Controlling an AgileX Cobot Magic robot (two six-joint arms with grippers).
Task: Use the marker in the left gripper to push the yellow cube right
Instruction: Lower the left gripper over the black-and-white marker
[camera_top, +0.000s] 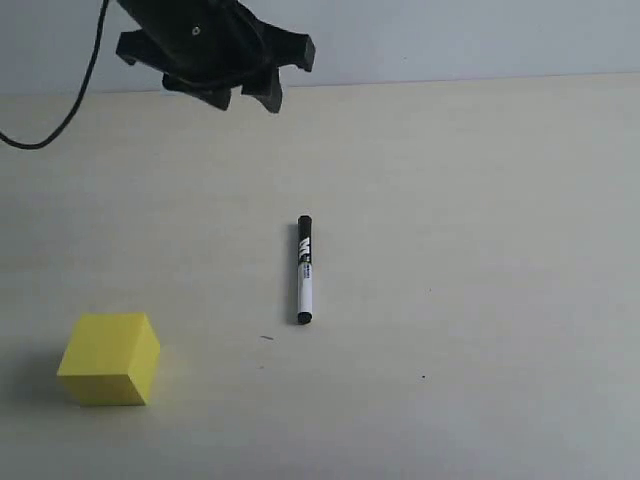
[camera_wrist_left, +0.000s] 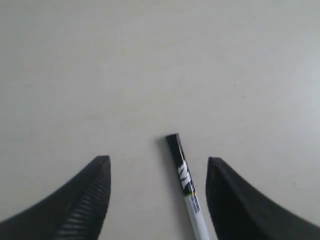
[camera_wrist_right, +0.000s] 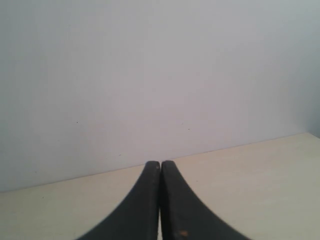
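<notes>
The robot's left gripper will close on the marker's middle (camera_top: 305, 265) (camera_wrist_left: 189, 194), where its black part joins the white part.
The marker (camera_top: 304, 269) lies flat on the table near the middle, black cap pointing away, nothing holding it. In the left wrist view the marker (camera_wrist_left: 186, 183) shows below and between the spread fingers, closer to one of them. My left gripper (camera_top: 245, 95) hangs open above the table's far side, well above and behind the marker. At the near left stands the yellow cube (camera_top: 110, 358), far from both marker and gripper. My right gripper (camera_wrist_right: 160, 164) is shut with nothing in it, facing a pale wall; it is out of the exterior view.
A black cable (camera_top: 70, 100) trails from the left arm at the upper left. The beige table (camera_top: 480, 250) runs back to a pale wall (camera_top: 480, 35).
</notes>
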